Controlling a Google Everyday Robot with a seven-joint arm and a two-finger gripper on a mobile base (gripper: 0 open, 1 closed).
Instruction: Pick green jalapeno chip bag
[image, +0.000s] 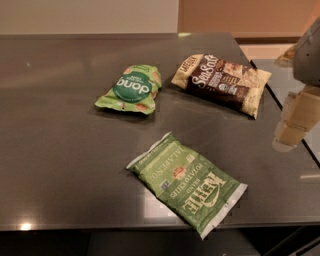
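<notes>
The green jalapeno chip bag has a back half (173, 163) between its white KETTLE lettering and its far sealed end, and my gripper should close there.
The green jalapeno chip bag (187, 182) lies flat on the dark table (60, 150), near the front edge and right of the middle. It is a large green bag with white "KETTLE" and "JALAPENO" lettering and white sealed ends, turned at an angle. My gripper (292, 127) hangs at the right edge of the view, above the table's right side. It is up and to the right of the bag and well apart from it. It holds nothing that I can see.
A smaller light-green "dang" bag (132, 89) lies at the back middle. A brown-and-cream "Sea Salt" bag (223, 81) lies at the back right, close to my gripper. The table's right edge (285, 112) borders a second surface.
</notes>
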